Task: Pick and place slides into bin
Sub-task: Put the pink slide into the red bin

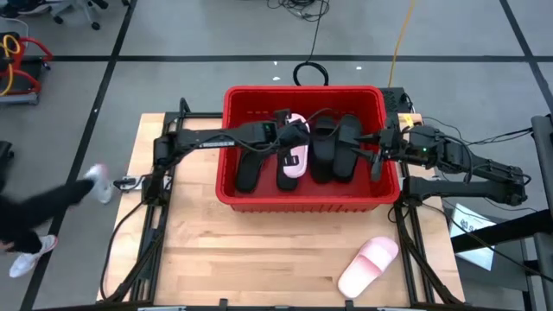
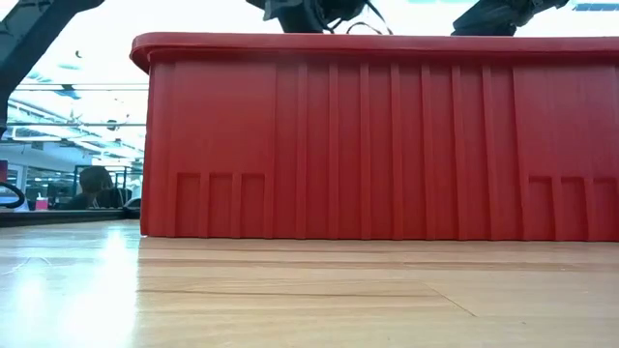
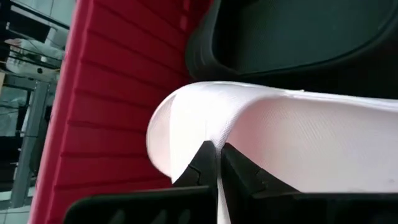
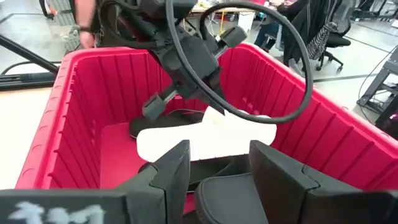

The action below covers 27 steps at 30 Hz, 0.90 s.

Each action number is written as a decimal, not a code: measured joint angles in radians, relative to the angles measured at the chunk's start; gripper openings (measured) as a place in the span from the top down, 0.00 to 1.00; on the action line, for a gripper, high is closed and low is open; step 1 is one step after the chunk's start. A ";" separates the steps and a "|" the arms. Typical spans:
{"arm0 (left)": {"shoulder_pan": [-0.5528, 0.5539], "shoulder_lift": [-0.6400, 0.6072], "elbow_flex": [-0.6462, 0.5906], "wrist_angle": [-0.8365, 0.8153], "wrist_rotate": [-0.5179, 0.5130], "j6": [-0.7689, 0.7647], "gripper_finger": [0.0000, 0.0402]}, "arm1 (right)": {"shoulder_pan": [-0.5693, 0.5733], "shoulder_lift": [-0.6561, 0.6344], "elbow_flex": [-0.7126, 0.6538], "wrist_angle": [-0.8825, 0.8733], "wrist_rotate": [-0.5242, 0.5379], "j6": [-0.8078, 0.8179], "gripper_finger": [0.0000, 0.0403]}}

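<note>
Next, the left gripper puts the pink slide down among the black slides in the red bin (image 1: 293, 149).
The red bin (image 1: 302, 92) stands mid-table and fills the low view (image 2: 387, 145). Inside lie four black slides (image 1: 249, 166) (image 1: 324, 151) (image 1: 347, 145) and a pale pink slide (image 1: 295, 157). My left gripper (image 1: 292, 131) reaches into the bin from the left and is shut on the pink slide (image 3: 298, 137). My right gripper (image 1: 378, 160) hangs open and empty over the bin's right wall; its fingers frame the bin's inside (image 4: 217, 168). A second pink slide (image 1: 369, 266) lies on its sole on the table, near the front right. My left gripper pinches the pink slide's thin edge (image 3: 216, 149) between its two fingers, at the slide's far end (image 4: 214, 118). The fingers slant down into the bin from the table's left. The slide (image 4: 205, 140) lies about level over the black slides; whether it rests on them I cannot tell.
A black cable loop (image 4: 249, 62) hangs on the left arm above the bin. The wooden table (image 1: 259, 268) is bare in front of the bin, apart from the pink slide. A person's legs and shoes (image 1: 52, 207) show on the floor at the left.
</note>
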 joint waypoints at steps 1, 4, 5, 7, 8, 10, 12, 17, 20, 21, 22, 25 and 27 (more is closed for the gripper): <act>0.002 0.006 0.000 0.004 0.000 0.008 1.00 | 0.000 0.000 0.000 0.000 0.000 -0.004 0.61; 0.009 0.033 0.000 0.009 0.001 0.015 1.00 | 0.000 0.000 0.000 0.000 0.000 -0.006 0.61; 0.012 0.045 0.000 0.010 0.001 0.015 1.00 | 0.000 0.000 0.000 0.000 0.000 -0.005 0.61; 0.016 0.059 0.000 0.007 0.000 0.010 1.00 | 0.000 0.000 0.000 0.000 0.000 -0.004 0.61; 0.017 0.065 0.000 0.007 -0.009 0.008 1.00 | 0.000 0.000 0.000 0.000 0.000 -0.005 0.61; 0.018 0.065 0.000 0.002 -0.044 0.009 1.00 | 0.000 0.000 0.000 0.000 0.000 -0.006 0.61; 0.018 0.065 0.000 -0.001 -0.069 0.020 1.00 | 0.000 0.000 0.000 0.000 0.000 -0.006 0.61; 0.023 0.063 0.000 -0.005 -0.070 0.025 1.00 | 0.000 0.000 0.000 0.000 0.000 -0.006 0.61; 0.026 0.066 0.001 -0.006 -0.070 0.022 1.00 | 0.000 0.000 0.000 0.000 0.000 -0.006 0.61; 0.026 0.069 0.001 -0.011 -0.070 0.018 1.00 | 0.000 0.000 0.000 0.000 0.000 -0.006 0.61; 0.028 0.071 0.001 -0.021 -0.069 0.017 1.00 | 0.000 0.000 0.000 -0.001 0.000 -0.006 0.61; 0.033 0.080 0.000 -0.032 -0.036 0.009 1.00 | 0.000 0.000 0.000 -0.001 0.000 -0.006 0.61; 0.039 0.084 0.000 -0.043 -0.027 -0.003 1.00 | 0.000 0.000 0.000 -0.001 0.000 -0.006 0.61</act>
